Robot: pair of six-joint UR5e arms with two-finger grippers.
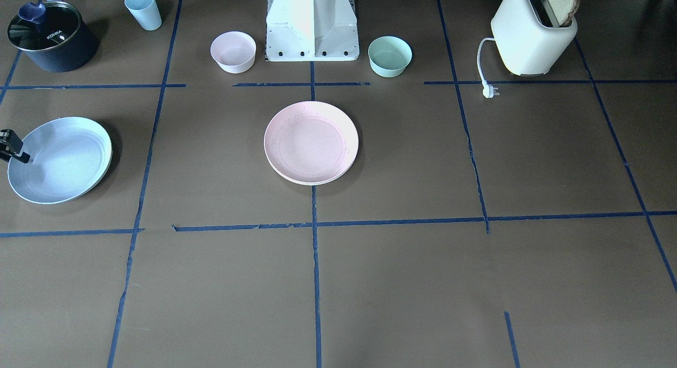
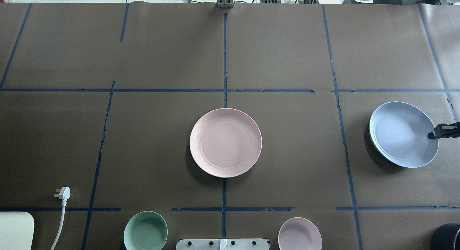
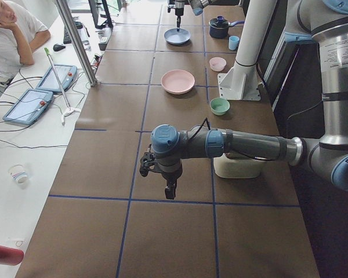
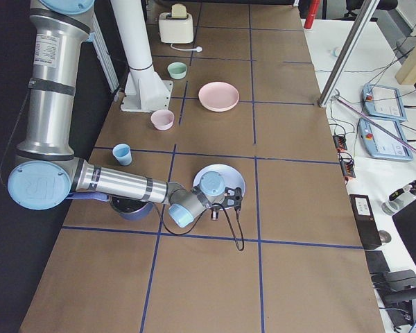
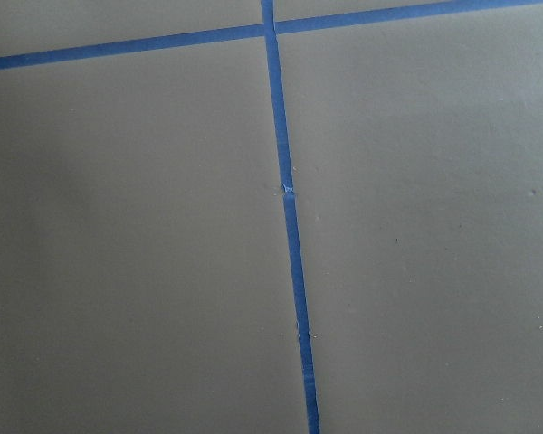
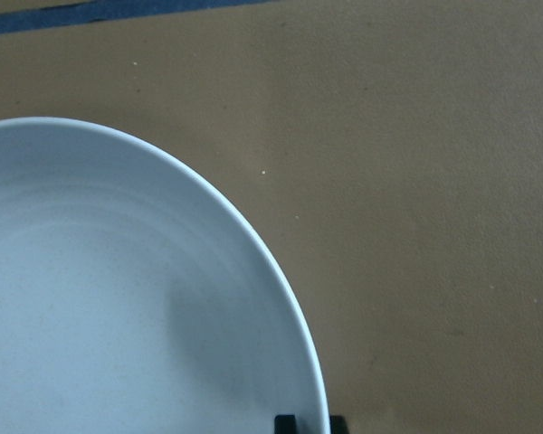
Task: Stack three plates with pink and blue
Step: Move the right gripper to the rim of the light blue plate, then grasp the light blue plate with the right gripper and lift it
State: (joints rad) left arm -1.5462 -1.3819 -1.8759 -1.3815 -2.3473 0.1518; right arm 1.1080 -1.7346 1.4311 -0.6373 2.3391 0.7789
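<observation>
I need to release the light blue plate from my right gripper on top of the pale pink plate (image 1: 311, 142) at the table's centre.
The light blue plate (image 2: 400, 133) is at the table's left side and tilts, with a dark shadow under it. My right gripper (image 2: 433, 134) is closing on its rim. In the right wrist view its fingertips (image 6: 286, 423) straddle the rim (image 6: 281, 280). The pale pink plate (image 2: 225, 142) lies flat at the table's centre. My left gripper (image 3: 170, 188) hangs over bare table far from the plates. I cannot tell whether it is open or shut.
A small pink bowl (image 1: 233, 51) and a mint bowl (image 1: 390, 56) flank the robot base (image 1: 312, 24). A light blue cup (image 1: 143, 9) and a dark pot (image 1: 53, 37) stand behind the blue plate. A toaster (image 1: 534, 32) with its plug (image 1: 489, 90) is on the other side.
</observation>
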